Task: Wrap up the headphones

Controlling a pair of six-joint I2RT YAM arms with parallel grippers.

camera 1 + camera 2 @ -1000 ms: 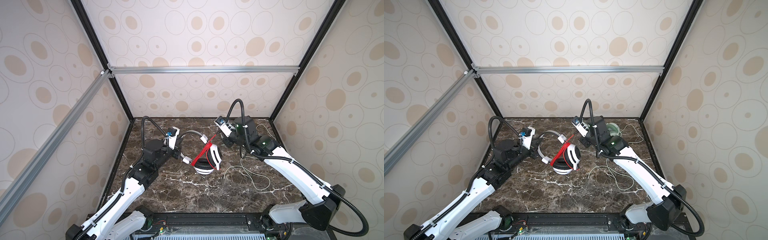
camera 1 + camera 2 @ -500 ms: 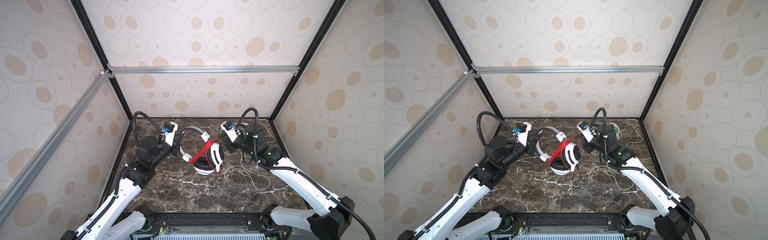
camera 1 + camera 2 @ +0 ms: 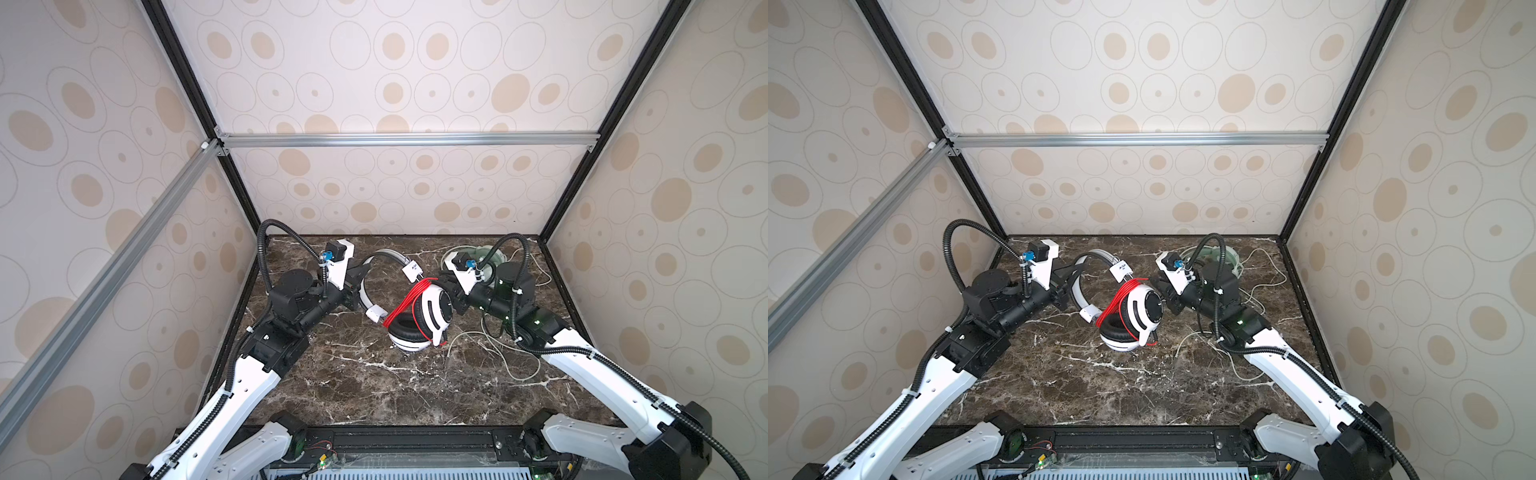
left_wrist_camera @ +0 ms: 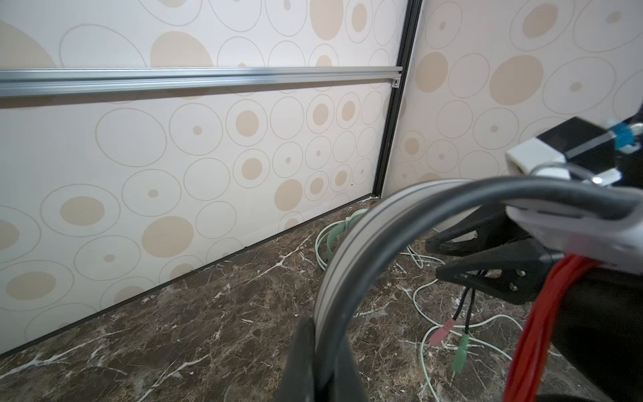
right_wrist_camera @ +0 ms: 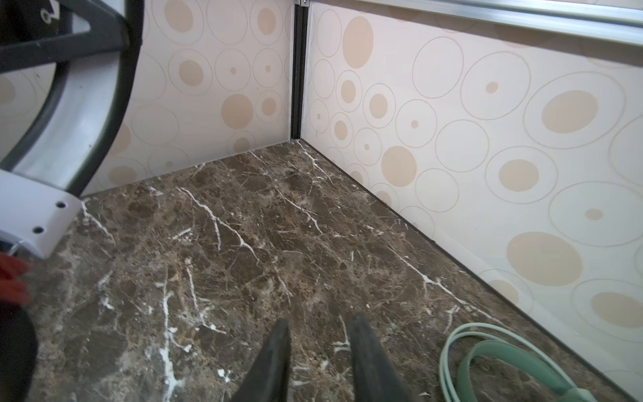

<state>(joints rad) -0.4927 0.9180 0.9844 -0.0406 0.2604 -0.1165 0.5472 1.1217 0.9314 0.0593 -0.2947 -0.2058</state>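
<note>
The cord's pink and green plugs hang below the robot's open right gripper, so that gripper should pinch the leads (image 4: 470, 311) just above them and carry them toward the headband.
The white headphones (image 3: 432, 309) (image 3: 1144, 309) hang tilted above mid-table, with the red cord (image 3: 405, 307) (image 4: 532, 330) wound round the stacked black-padded ear cups. My left gripper (image 3: 356, 286) (image 4: 325, 348) is shut on their grey-white headband (image 4: 348, 250) (image 5: 80, 115) and holds it up. The cord's pink and green plugs (image 4: 449, 343) dangle free. My right gripper (image 3: 454, 297) (image 5: 318, 327) stands open and empty just right of the upper ear cup. The mint-green headphones (image 3: 490, 254) (image 5: 487, 358) lie at the back right, mostly hidden behind my right arm.
The mint headset's pale cord (image 3: 498, 353) (image 3: 1204, 345) sprawls in loose loops on the marble table (image 3: 374, 395) under and in front of my right arm. Patterned walls (image 3: 395, 199) close in the back and both sides.
My right gripper has opened, let go of the red cord, and come down beside the ear cup. My left gripper has kept its hold on the headband and lifted it higher.
</note>
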